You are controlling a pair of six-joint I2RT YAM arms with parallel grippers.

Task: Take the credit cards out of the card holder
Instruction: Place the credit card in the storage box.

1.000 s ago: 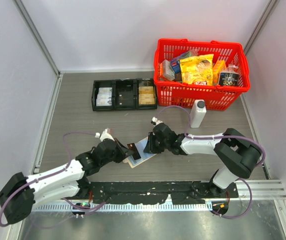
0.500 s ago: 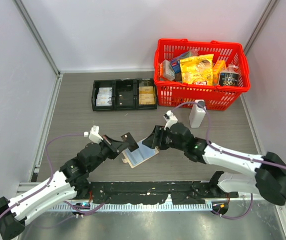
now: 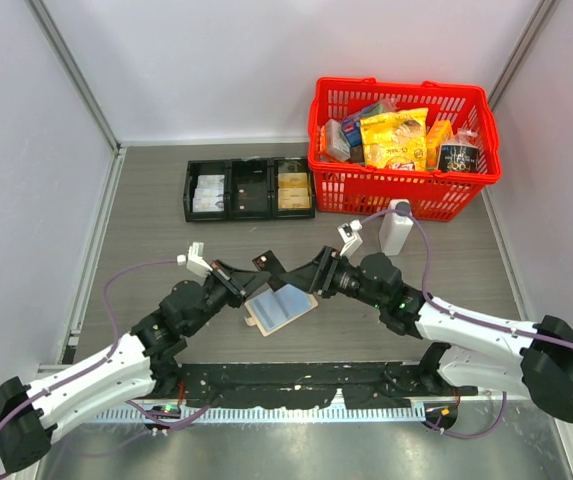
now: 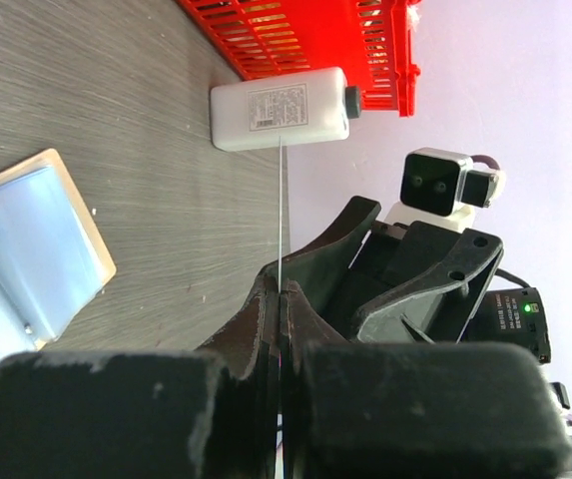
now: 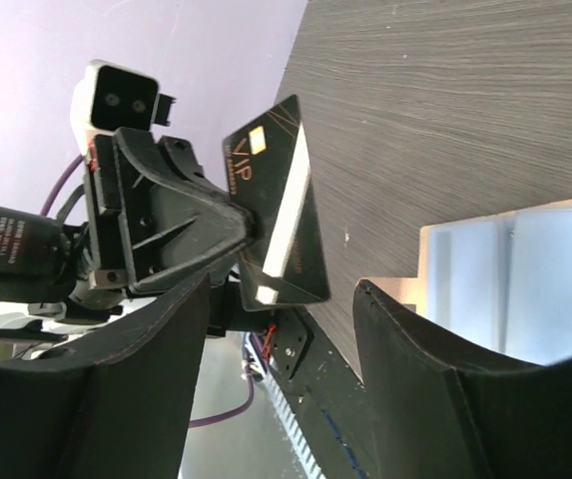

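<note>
The credit card is held at the middle of one long side by my left gripper, so next my right gripper takes the card's free edge point(image 5: 310, 220) while my left gripper regrips it.
The card holder point(image 3: 279, 308) lies open on the table, tan outside and pale blue inside; it also shows in the left wrist view point(image 4: 31, 239) and the right wrist view point(image 5: 525, 289). My left gripper point(image 3: 249, 275) is shut on a black credit card point(image 3: 265, 262) and holds it in the air just left of and above the holder. In the left wrist view the card point(image 4: 282, 200) shows edge-on between the shut fingers. In the right wrist view the card point(image 5: 276, 210) faces the camera. My right gripper point(image 3: 313, 275) is open and empty, just right of the card, above the holder's far edge.
A white bottle point(image 3: 396, 227) stands behind the right arm, in front of a red basket point(image 3: 402, 190) full of packets. A black three-compartment tray point(image 3: 249, 189) sits at the back centre. Grey walls close in both sides.
My left gripper has lifted the card up and away from the holder. My right gripper has come off the holder, risen and opened toward the card.
</note>
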